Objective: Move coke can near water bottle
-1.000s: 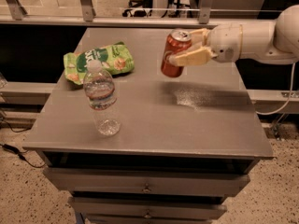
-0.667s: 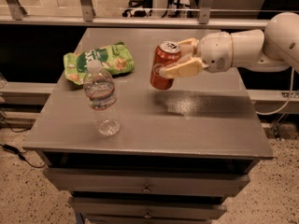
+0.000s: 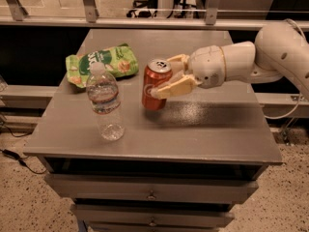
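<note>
The coke can will go down from my gripper onto the grey table point(image 3: 135, 128), close against the water bottle, on its arm-facing side.
The red coke can point(image 3: 154, 83) with its silver top is held upright in my gripper point(image 3: 170, 80), near the middle of the grey table point(image 3: 207, 134), just above or at its surface. The gripper comes in from the right on a white arm, and its tan fingers point(image 3: 175, 88) are closed around the can's right side. The clear water bottle point(image 3: 104, 102) with a white cap stands upright at the table's left front, a short gap to the left of the can.
A green snack bag point(image 3: 100, 62) lies on the table behind the bottle, at the back left. The table has drawers below its front edge. A metal railing runs behind the table. The white arm point(image 3: 270, 57) spans the right side.
My gripper has carried the coke can leftward and lower, from the table's right back toward the middle, closer to the water bottle. The bottle and bag have not moved.
</note>
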Robot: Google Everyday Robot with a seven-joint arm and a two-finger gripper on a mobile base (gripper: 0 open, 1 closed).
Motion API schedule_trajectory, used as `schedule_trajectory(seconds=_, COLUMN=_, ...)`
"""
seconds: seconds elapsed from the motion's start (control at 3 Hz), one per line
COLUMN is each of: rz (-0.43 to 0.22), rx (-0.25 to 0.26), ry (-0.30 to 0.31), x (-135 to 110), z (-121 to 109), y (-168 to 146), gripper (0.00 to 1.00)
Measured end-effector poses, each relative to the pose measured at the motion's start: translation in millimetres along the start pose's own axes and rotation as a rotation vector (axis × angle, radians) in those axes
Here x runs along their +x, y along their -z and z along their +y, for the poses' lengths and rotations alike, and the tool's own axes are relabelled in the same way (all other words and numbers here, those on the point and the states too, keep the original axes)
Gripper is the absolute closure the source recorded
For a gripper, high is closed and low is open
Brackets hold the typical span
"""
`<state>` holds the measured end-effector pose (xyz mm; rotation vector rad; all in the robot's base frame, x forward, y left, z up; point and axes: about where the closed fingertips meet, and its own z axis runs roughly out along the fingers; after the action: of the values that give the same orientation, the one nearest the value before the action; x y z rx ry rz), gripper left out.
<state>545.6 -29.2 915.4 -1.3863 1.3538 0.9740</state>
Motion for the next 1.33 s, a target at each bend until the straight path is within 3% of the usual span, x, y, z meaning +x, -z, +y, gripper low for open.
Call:
schedule_trajectory(seconds=1.0, rz=0.042, rx=-0.146, ry=0.032, x=6.7, z=36.0, y=-40.1, gripper=1.0)
schedule_trajectory(seconds=1.33, rz=0.052, rx=-0.181, ry=0.033, x=9.1, z=43.1, y=-48.8, gripper=0.85)
